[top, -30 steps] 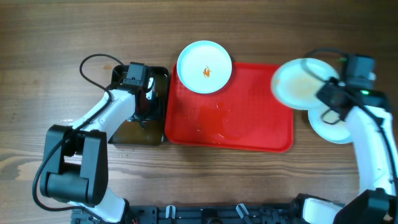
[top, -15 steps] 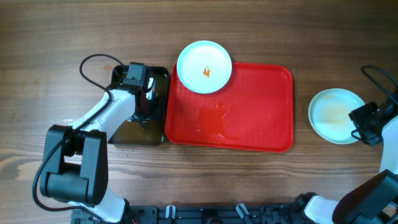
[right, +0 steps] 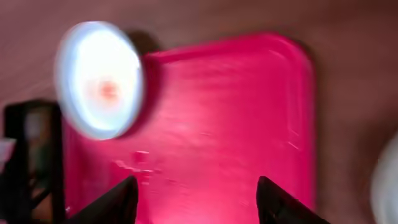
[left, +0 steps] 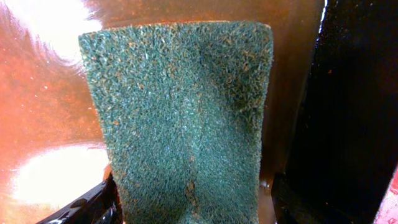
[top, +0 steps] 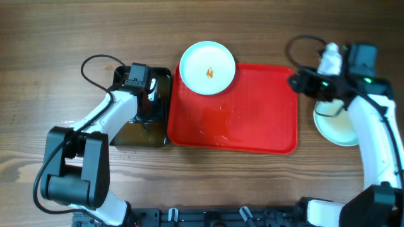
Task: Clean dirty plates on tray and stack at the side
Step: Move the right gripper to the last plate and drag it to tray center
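Note:
The robot's right gripper should close on the rim of the smeared pale plate [top: 231, 81] [right: 138, 109], on the side that faces the stacked clean plates.
A pale plate [top: 207, 67] with an orange smear lies at the red tray's [top: 259, 126] top left corner, overhanging the rim. It shows blurred in the right wrist view as the plate [right: 99, 81] above the tray [right: 224, 124]. Clean pale plates [top: 336, 128] sit stacked on the table right of the tray, partly under my right arm. My right gripper [top: 294, 82] [right: 199, 205] hangs open and empty over the tray's right edge. My left gripper [top: 145, 104] [left: 186, 208] is open around a green scouring pad [left: 180, 112] inside the black tub [top: 163, 75].
The tub holds brownish water [left: 43, 124] and stands against the tray's left side. Wet streaks [top: 218, 120] glisten in the tray's middle. A black cable [top: 95, 61] loops behind the left arm. Bare wooden table [top: 252, 25] lies all around.
My right gripper carried a plate to the stack on the right, let it go, and has swung back left over the tray's edge, now open. The left arm has not moved.

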Action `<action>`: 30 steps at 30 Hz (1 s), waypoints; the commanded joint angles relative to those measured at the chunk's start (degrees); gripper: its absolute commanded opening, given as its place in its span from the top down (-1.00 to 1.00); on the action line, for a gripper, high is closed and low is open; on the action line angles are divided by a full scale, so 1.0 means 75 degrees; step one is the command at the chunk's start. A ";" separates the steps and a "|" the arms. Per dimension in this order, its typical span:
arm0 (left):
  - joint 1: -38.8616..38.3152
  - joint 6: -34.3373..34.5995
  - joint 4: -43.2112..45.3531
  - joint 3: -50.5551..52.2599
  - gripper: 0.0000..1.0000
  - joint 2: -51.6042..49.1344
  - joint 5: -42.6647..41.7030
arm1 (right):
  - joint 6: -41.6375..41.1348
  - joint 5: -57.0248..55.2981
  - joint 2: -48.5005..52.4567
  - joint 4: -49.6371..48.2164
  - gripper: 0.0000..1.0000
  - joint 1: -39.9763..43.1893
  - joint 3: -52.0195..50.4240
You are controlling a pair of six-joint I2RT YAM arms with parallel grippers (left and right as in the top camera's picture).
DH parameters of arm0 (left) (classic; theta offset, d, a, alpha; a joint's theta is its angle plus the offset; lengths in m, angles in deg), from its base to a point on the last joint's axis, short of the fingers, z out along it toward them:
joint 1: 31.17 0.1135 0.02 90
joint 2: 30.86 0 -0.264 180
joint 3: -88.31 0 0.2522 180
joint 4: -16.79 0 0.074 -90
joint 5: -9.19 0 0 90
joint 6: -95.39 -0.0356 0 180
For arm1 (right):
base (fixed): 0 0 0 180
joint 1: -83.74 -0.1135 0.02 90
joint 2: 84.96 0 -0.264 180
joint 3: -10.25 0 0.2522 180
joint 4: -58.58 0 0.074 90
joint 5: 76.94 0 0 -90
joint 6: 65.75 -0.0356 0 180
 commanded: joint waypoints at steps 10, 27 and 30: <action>0.0015 0.0020 0.0029 0.0058 -0.46 0.0085 -0.0070 | -0.1253 -0.1547 0.1880 -0.1888 -0.28 -0.2809 0.0889; 0.0015 0.0020 0.0029 0.0058 -0.46 0.0085 -0.0073 | -0.3139 -0.1545 0.4354 -0.2463 0.67 -0.3305 0.0889; 0.0015 0.0020 0.0029 0.0058 -0.48 0.0085 -0.0070 | -0.2903 -0.1550 0.4205 -0.1274 0.91 -0.3270 0.0889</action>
